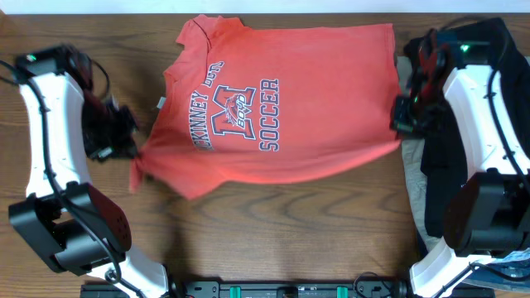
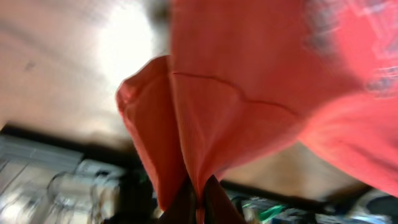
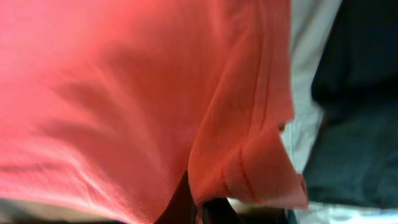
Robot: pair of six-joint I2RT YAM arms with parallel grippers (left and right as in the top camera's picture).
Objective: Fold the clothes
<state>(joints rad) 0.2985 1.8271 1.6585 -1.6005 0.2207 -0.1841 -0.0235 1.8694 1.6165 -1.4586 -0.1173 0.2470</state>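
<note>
My right gripper needs to let go of the hem corner on the T-shirt's plain body (image 1: pixel 370 118) between the "SOCCER" lettering and the hem.
The orange-red T-shirt (image 1: pixel 273 99) with white-and-navy "SOCCER" lettering lies spread across the wooden table, neck to the left, hem to the right. My left gripper (image 1: pixel 132 151) is shut on its lower left sleeve corner; the left wrist view shows the cloth (image 2: pixel 205 118) pinched between the fingers (image 2: pixel 200 205). My right gripper (image 1: pixel 401 124) is shut on the shirt's lower right hem corner; the right wrist view shows the hem (image 3: pixel 249 155) clamped between the fingers (image 3: pixel 198 208).
A pile of dark and grey-white garments (image 1: pixel 435 174) lies under and beside the right arm at the table's right edge, also in the right wrist view (image 3: pixel 354 93). Bare wood table (image 1: pixel 331 232) lies in front of the shirt.
</note>
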